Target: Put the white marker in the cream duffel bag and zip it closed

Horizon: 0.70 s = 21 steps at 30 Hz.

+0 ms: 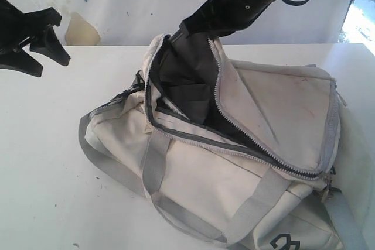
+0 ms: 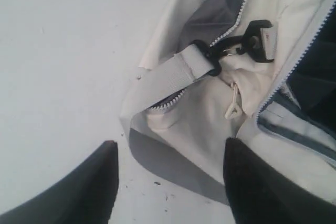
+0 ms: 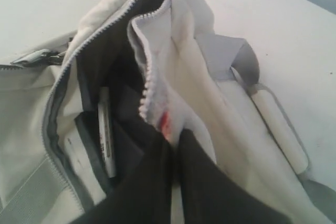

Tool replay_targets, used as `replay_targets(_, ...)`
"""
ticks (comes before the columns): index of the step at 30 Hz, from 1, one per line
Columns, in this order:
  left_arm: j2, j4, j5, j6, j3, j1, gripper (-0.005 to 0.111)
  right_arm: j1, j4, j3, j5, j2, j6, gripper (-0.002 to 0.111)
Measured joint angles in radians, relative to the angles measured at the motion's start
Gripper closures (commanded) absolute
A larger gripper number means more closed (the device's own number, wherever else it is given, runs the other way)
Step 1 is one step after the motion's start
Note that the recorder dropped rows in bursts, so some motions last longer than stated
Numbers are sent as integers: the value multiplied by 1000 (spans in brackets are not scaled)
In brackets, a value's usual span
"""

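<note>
The zippered flap edge gapes from the facing zipper teeth, so next my right gripper lays the flap over the bag's opening, then takes the flap's grey end (image 1: 332, 122).
The cream duffel bag (image 1: 275, 109) lies on the white table with its main zipper wide open, showing a dark lining. My right gripper (image 3: 173, 136) is shut on the bag's zippered flap edge (image 3: 152, 72) and holds that end lifted. In the exterior view this gripper (image 1: 177, 31) comes down from above. The white marker (image 3: 105, 135) lies inside the bag against the lining; the exterior view shows it as a thin white strip in the opening. My left gripper (image 1: 61, 38) hangs open to the left of the bag. In its wrist view the left gripper (image 2: 170, 145) holds nothing, near the bag's end corner (image 2: 178, 129).
A grey strap (image 2: 163, 77) joins the bag's end by a black clip (image 2: 239, 45), beside a cream zipper pull (image 2: 232, 106). Grey handles (image 1: 158, 174) drape over the near side. The white table (image 1: 41, 162) stretches left of the bag, a wall behind it.
</note>
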Motion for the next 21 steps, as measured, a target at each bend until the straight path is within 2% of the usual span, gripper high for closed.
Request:
replay_targets(6, -25, 136, 6, -10, 14, 2, 45, 53, 5, -2, 19, 32, -2, 108)
replay_targets(11, -37, 274, -9, -57, 81, 2, 45, 102, 11, -2, 20, 69, -4, 108)
replay_targets(14, -37, 306, -30, -68, 124, 4, 45, 131, 15, -2, 20, 90, -4, 108)
replay_targets(19, -37, 321, -78, -73, 181, 6, 45, 167, 49, -2, 26, 151, -10, 91)
replay_targets(20, -37, 324, -82, -73, 186, 6, 45, 169, 62, -2, 28, 160, -16, 82)
replay_targets(21, -37, 328, -98, -73, 199, 6, 45, 181, 84, -2, 35, 181, -21, 78)
